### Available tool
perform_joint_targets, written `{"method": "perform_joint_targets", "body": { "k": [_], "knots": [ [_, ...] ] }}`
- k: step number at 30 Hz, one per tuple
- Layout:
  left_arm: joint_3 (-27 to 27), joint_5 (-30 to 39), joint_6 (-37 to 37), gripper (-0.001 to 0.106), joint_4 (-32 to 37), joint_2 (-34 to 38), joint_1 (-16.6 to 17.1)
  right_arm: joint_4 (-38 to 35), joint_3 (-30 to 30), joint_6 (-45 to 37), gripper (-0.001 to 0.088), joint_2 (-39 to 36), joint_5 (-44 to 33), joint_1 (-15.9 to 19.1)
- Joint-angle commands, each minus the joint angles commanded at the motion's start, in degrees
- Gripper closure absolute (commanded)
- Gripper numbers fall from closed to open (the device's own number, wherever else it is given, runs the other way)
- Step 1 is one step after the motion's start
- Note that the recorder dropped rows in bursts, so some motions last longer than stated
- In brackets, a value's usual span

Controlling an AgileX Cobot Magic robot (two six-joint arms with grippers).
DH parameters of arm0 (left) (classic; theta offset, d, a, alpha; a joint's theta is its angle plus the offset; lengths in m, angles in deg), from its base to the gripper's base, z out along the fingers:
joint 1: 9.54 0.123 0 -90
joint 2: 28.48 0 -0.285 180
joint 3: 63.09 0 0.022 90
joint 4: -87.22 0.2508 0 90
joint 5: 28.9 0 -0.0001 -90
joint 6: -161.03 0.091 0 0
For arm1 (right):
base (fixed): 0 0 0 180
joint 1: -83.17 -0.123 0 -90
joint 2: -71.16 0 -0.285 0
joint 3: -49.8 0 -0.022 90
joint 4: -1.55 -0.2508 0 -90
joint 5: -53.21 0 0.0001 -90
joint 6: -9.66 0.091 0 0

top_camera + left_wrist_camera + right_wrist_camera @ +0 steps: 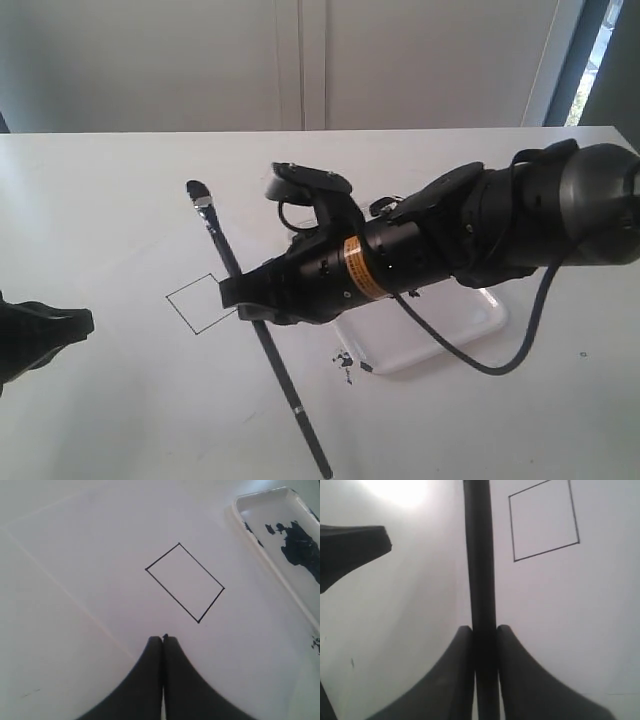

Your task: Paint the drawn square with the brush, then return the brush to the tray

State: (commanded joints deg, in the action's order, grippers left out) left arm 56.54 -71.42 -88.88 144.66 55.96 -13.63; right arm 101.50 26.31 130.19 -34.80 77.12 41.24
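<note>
The right gripper should release the brush across the tray's near rim (411, 359), tip inside, handle out.
The drawn square (200, 303) is a small tilted outline of thin black lines on the white paper, with no paint inside it (185, 582) (543, 521). The brush (262, 335) is a long black stick whose silver ferrule and dark tip (199, 191) point to the far side, beyond the square. My right gripper (245, 302) (484, 630) is shut on the brush handle (479, 560), just right of the square. The tray (455, 330) lies under the right arm, its blue-black puddle (300, 547) showing in the left wrist view. My left gripper (70, 325) (163, 639) is shut and holds nothing.
Small paint specks (343, 362) lie on the paper by the tray's near corner. The table's far edge meets a white wall (300, 60). The right arm (480, 230) and its cable (500, 350) cover much of the tray.
</note>
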Motion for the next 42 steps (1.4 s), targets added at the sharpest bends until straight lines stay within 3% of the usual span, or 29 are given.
{"method": "perform_joint_targets", "body": {
  "k": [8,18,31,34,37,40,42],
  "knots": [
    [0.00,-1.21,1.31,0.105,0.49,0.00,0.00,0.00,-9.31,0.00,0.0868,1.55,-5.73,6.58],
    [0.00,-4.06,1.45,0.105,2.09,0.00,0.00,0.00,-15.64,-0.11,0.0868,1.55,-14.62,7.16],
    [0.00,-4.20,1.22,0.105,3.10,0.00,0.00,0.00,-17.04,-1.89,0.0861,3.62,-16.33,7.16],
    [0.00,-4.32,1.22,0.105,3.10,0.00,0.00,0.00,-17.04,-1.89,0.0775,5.64,-16.72,7.16],
    [0.00,-4.32,1.22,0.105,3.10,0.00,0.00,0.00,-17.04,-2.31,0.0578,8.09,-17.17,7.16],
    [0.00,-4.32,1.22,0.105,3.10,0.00,0.00,0.00,-17.04,-2.32,0.0295,9.46,-17.17,7.16],
    [0.00,-4.32,1.22,0.105,3.10,0.00,0.00,0.00,-17.04,-2.33,0.0219,9.46,-17.17,7.16]
  ]
}}
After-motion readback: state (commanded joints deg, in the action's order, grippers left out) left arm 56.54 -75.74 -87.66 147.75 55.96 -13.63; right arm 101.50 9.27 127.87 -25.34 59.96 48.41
